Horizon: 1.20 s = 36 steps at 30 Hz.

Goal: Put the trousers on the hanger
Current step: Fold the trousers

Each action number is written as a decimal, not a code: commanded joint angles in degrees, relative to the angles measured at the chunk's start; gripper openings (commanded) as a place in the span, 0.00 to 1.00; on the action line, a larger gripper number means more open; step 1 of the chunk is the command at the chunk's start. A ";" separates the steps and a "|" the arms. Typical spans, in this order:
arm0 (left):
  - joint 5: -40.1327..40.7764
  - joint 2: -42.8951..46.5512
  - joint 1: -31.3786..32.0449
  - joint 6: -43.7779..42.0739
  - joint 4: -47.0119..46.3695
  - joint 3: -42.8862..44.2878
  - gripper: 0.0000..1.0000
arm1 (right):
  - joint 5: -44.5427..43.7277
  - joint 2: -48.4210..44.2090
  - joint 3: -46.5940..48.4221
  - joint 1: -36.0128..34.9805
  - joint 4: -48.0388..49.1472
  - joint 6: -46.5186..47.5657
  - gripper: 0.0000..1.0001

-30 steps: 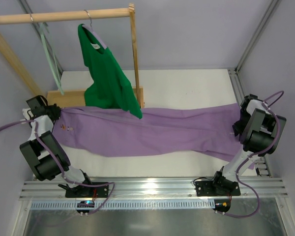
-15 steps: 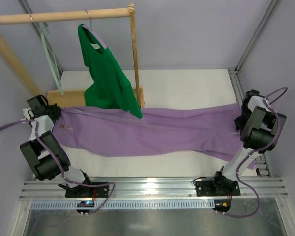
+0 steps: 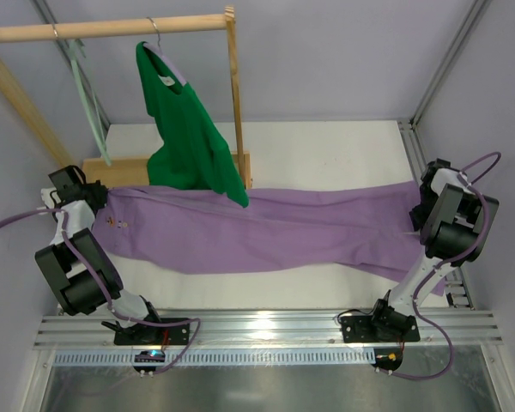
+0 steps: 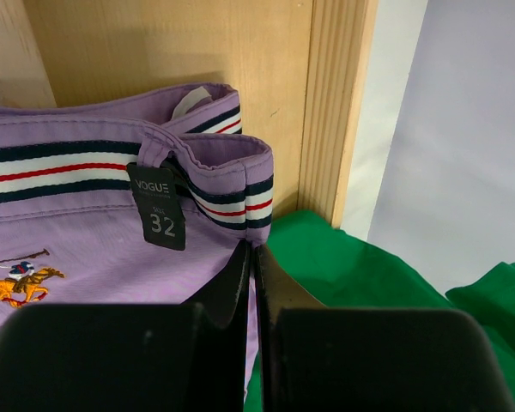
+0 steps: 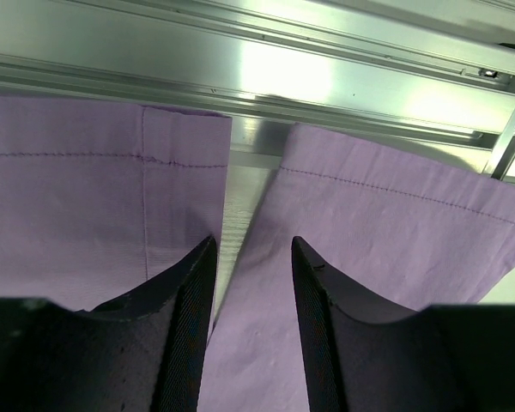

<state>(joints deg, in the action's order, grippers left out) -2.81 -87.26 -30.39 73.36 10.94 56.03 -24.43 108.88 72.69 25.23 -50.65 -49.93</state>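
The trousers' legs are apart at their hems, so next I take the near leg's inner edge (image 5: 277, 184) with my right gripper and lay that leg over the far one.
The lilac trousers (image 3: 266, 230) lie stretched across the table, waistband at the left, leg ends at the right. My left gripper (image 3: 93, 199) is shut on the striped waistband (image 4: 223, 202), with purple fabric pinched between the closed jaws. My right gripper (image 3: 422, 215) is open above the two leg hems (image 5: 360, 206); the fingers (image 5: 193, 292) straddle the gap between them without holding fabric. The pale mint hanger (image 3: 89, 99) hangs from the wooden rail (image 3: 103, 30) at the back left.
A bright green top (image 3: 189, 137) hangs on a metal-hooked hanger from the same rail, its hem draping over the trousers. The rack's wooden post (image 3: 236, 103) and base (image 3: 120, 170) stand behind the waistband. An aluminium rail (image 5: 266, 81) runs past the leg ends.
My right gripper has shifted slightly toward the back right over the leg ends. The left arm and trousers have not moved.
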 commanded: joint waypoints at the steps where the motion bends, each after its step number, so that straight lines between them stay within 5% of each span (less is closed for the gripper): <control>1: 0.17 0.25 0.42 0.55 -2.24 1.45 0.01 | -3.97 0.37 -3.07 0.43 0.64 -1.31 0.44; 22: 0.00 0.78 0.33 0.11 -1.36 1.10 0.01 | -0.89 -3.76 -6.85 0.43 1.96 1.33 0.39; 32: 0.00 1.57 0.33 0.29 -1.27 1.01 0.01 | -2.20 -3.59 -8.97 0.43 3.46 1.42 0.22; 36: -0.09 1.66 0.33 0.29 -1.18 1.01 0.01 | -2.73 -5.52 -8.96 0.52 2.58 1.59 0.04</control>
<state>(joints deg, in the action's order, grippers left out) -2.85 -87.26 -30.37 73.34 11.05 56.12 -25.52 104.47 65.67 25.26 -45.58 -48.16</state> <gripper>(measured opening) 0.006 0.051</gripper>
